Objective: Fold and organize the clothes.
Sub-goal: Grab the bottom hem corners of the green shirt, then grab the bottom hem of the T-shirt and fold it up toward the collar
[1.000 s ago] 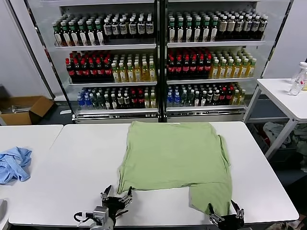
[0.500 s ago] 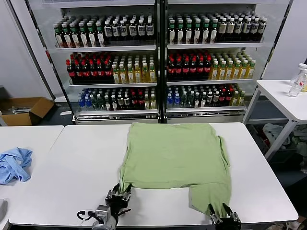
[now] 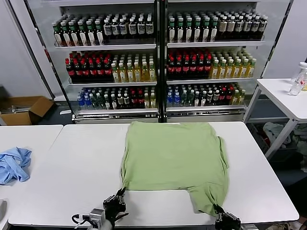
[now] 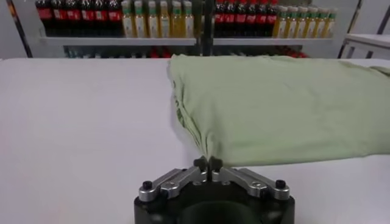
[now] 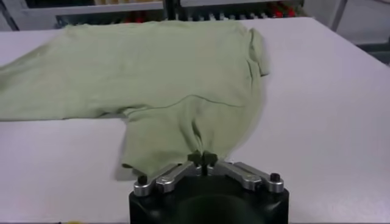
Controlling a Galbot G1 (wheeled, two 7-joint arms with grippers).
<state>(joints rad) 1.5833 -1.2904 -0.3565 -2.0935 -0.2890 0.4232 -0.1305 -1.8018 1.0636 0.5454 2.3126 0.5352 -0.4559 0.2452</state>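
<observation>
Next, my left gripper folds over the near corner of the shirt, holds the new fold [image 3: 128, 168] and pulls the shirt closer, because the shirt lies at the far edge of the table.
The light green shirt [image 3: 175, 160] lies flat on the white table [image 3: 76, 172], with plain cloth facing up and no print showing. My left gripper [image 3: 120, 192] is shut on its near left corner [image 4: 206, 151], and the cloth puckers into the closed jaws [image 4: 207, 163]. At the table's front edge my right gripper [image 3: 217, 209] is shut on the near right flap [image 5: 183, 131], pinching the hem [image 5: 202, 159]. The flap hangs lower than the rest of the near hem.
A light blue cloth [image 3: 13, 164] lies on the neighbouring table at the left. Behind the table stand drink coolers [image 3: 158, 57] full of bottles. A side table with a bottle [image 3: 298, 79] is at the right. A cardboard box [image 3: 24, 109] sits on the floor.
Both grippers rose a little at the shirt's near edge and went from open to shut on the cloth. The near left corner is now pulled to a point.
</observation>
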